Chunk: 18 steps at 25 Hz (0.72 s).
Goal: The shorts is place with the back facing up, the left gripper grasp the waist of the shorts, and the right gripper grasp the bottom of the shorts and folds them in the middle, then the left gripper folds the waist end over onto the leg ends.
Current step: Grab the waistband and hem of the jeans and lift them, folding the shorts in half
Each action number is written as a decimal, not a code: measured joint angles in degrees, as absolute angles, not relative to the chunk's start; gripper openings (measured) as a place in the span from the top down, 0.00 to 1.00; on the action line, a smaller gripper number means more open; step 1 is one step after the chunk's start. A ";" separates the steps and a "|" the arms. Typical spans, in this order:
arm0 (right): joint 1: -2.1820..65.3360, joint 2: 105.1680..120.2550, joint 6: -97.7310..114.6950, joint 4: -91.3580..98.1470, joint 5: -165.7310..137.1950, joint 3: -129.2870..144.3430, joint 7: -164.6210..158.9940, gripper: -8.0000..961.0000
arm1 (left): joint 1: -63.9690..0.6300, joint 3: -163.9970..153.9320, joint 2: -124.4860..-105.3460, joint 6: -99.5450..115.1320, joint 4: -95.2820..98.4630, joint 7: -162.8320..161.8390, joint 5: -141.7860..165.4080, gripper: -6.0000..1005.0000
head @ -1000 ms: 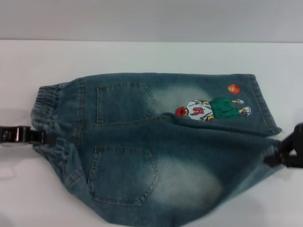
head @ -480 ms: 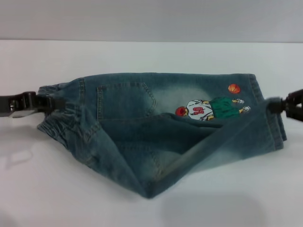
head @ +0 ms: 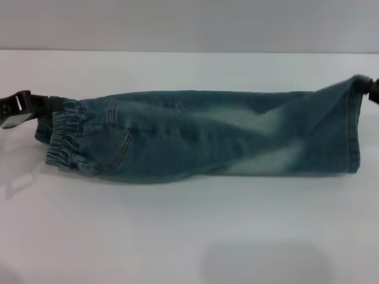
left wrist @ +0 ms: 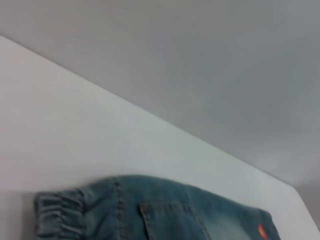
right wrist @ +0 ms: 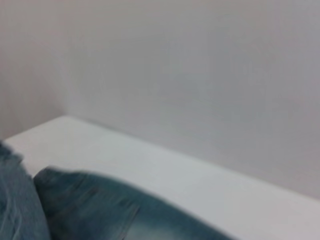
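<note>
My right gripper is going to let go of the raised hem corner along the far edge of the denim shorts [head: 314, 90], a little toward the waist.
The blue denim shorts [head: 195, 136] lie across the white table, folded lengthwise into a long narrow band, with the cartoon print hidden inside. The ruffled waist [head: 62, 139] is at the left and the straight leg hems [head: 353, 130] at the right. My left gripper [head: 50, 105] is shut on the far corner of the waist. My right gripper [head: 366, 84], at the frame's right edge, is shut on the raised far corner of the hems. The left wrist view shows the waistband [left wrist: 57, 212], a back pocket and the orange ball [left wrist: 262, 231]. Denim [right wrist: 95, 210] also fills the right wrist view's lower part.
The white table [head: 189, 236] stretches wide in front of the shorts. A grey wall [head: 189, 23] rises behind the table's far edge.
Both grippers carried the near half of the shorts up and away from me over the far half. The shorts went from spread flat to a narrow folded band covering the print and pockets.
</note>
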State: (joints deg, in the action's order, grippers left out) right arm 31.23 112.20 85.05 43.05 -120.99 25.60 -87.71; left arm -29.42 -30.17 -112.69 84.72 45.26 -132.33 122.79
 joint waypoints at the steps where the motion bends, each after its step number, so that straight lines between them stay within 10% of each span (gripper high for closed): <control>1: 31.30 112.21 83.89 42.53 -120.10 25.73 -87.52 0.99 | -29.43 -30.17 -112.70 84.23 45.26 -132.40 122.67 0.94; 18: 35.68 113.50 63.48 34.10 -119.04 35.98 -86.41 0.99 | -29.59 -30.23 -113.34 75.70 45.26 -133.50 122.15 0.94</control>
State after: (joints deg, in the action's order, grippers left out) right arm 35.68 113.50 63.48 34.10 -119.04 35.98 -86.41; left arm -29.59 -30.23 -113.34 75.69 45.26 -133.50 122.15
